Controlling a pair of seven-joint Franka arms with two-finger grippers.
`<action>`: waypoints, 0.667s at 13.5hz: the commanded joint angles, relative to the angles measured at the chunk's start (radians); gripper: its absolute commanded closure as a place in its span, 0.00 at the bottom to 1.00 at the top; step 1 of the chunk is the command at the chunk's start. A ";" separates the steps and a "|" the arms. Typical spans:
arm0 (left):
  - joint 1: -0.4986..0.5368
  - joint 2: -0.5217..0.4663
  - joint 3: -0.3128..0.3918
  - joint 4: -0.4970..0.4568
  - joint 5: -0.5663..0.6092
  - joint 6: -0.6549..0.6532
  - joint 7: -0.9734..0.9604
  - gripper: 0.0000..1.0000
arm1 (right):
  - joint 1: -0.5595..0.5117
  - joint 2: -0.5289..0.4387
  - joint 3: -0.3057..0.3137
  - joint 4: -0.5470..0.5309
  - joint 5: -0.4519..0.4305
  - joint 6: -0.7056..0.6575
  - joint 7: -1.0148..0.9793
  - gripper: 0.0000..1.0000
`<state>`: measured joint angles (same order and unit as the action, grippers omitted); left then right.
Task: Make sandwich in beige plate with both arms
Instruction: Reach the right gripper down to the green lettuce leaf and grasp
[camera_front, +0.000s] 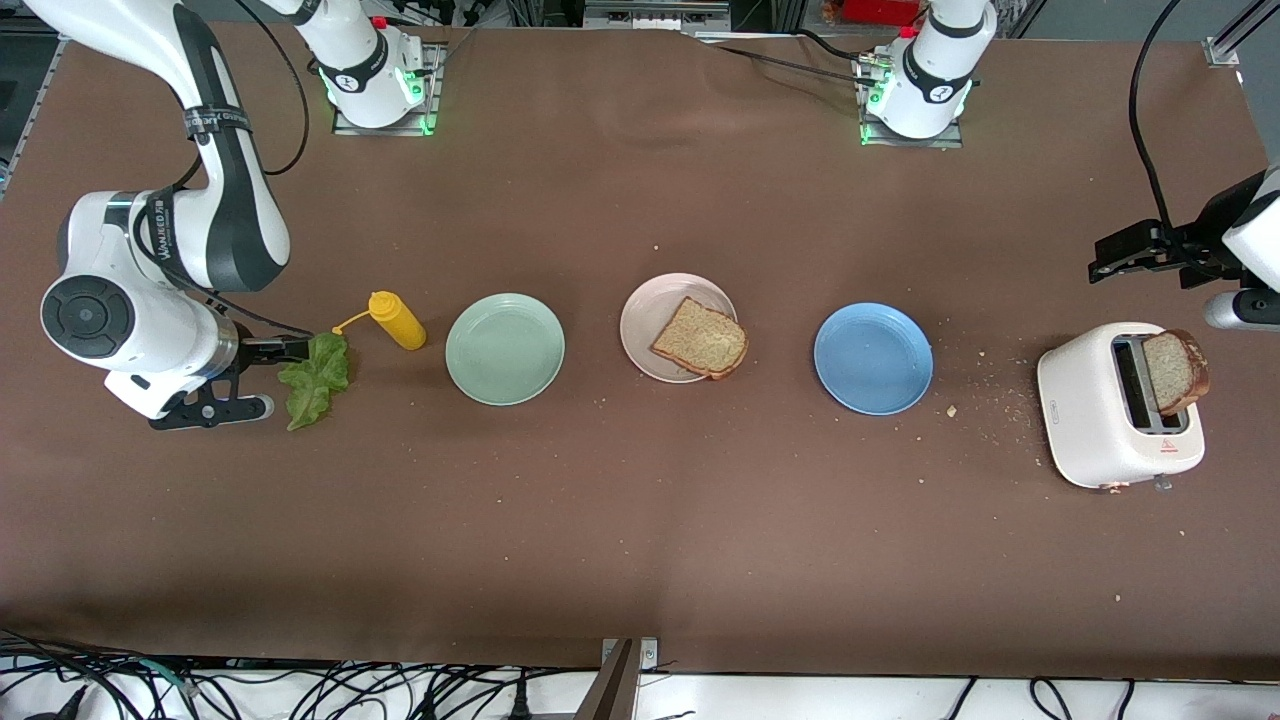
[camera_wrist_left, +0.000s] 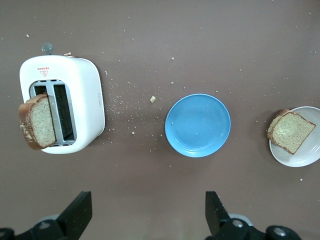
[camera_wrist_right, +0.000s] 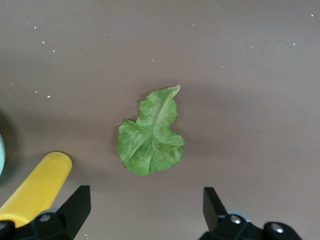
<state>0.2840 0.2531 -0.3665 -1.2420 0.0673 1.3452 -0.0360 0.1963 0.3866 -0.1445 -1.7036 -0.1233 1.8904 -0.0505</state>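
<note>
Next, my right gripper should go to the lettuce leaf's middle (camera_front: 314, 379) (camera_wrist_right: 151, 139), between its wide end and its stem end, and close there.
The beige plate (camera_front: 645, 315) sits mid-table between a mint-green and a blue plate, with one slice of brown toast (camera_front: 700, 338) lying on it. Both also show in the left wrist view, plate (camera_wrist_left: 306, 154) and toast (camera_wrist_left: 291, 131). A second toast slice (camera_front: 1175, 370) stands in the white toaster (camera_front: 1095, 400). A green lettuce leaf (camera_front: 315, 378) lies flat on the table. My right gripper (camera_front: 255, 378) is open and empty, low beside the leaf (camera_wrist_right: 150, 137), toward the right arm's end. My left gripper (camera_front: 1130, 255) is open and empty, up in the air by the toaster (camera_wrist_left: 85, 105).
A yellow mustard bottle (camera_front: 397, 320) lies between the leaf and the mint-green plate (camera_front: 505, 348). The blue plate (camera_front: 873, 358) is bare. Crumbs are scattered between it and the toaster. The toaster stands at the left arm's end of the table.
</note>
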 joint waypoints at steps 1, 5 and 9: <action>-0.002 -0.012 -0.005 -0.005 0.029 -0.008 -0.010 0.00 | -0.008 -0.042 0.005 -0.045 -0.022 0.018 0.000 0.00; -0.002 -0.012 -0.005 -0.005 0.029 -0.008 -0.010 0.00 | -0.012 -0.041 0.003 -0.123 -0.021 0.135 -0.012 0.00; -0.002 -0.011 -0.005 -0.005 0.029 -0.008 -0.010 0.00 | -0.032 -0.026 0.003 -0.235 -0.022 0.356 -0.003 0.00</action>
<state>0.2839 0.2531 -0.3665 -1.2420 0.0673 1.3452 -0.0360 0.1777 0.3847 -0.1466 -1.8569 -0.1263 2.1427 -0.0533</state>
